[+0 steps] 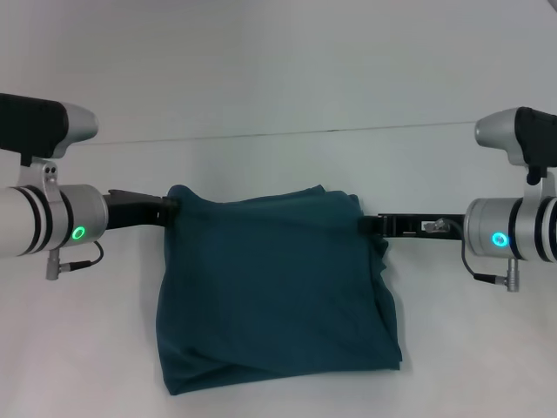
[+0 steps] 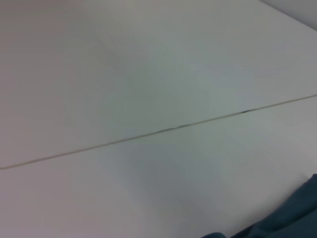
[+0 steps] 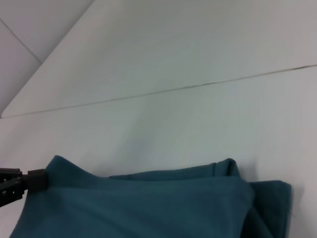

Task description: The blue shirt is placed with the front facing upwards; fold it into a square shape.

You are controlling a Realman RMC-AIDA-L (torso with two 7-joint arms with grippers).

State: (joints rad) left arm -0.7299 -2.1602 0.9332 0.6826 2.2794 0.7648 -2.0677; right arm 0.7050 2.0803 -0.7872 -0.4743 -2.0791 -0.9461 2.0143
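The blue shirt's side edge has crumpled layers sticking out past it, so my right gripper should grab that edge lower down [image 1: 378, 296] and pull while my left gripper waits empty beside the shirt.
The blue shirt [image 1: 270, 287] is a dark teal bundle folded to a rough square, with no print or collar showing. Its upper edge lies on the white table, while its lower edge rests near the table's front. My left gripper [image 1: 171, 209] is shut on the upper left corner, and my right gripper [image 1: 367, 225] is shut on the upper right corner. From the right wrist view the shirt [image 3: 148, 203] appears as stacked layers, with the left gripper [image 3: 34, 179] pinching the far corner. Only a bit of the shirt [image 2: 292, 213] shows in the left wrist view.
The white table [image 1: 278, 70] stretches behind and to both sides of the shirt. A thin dark seam [image 1: 278, 135] crosses it at the back, also visible as the seam [image 2: 168, 130] and the seam [image 3: 198, 85] from the wrists.
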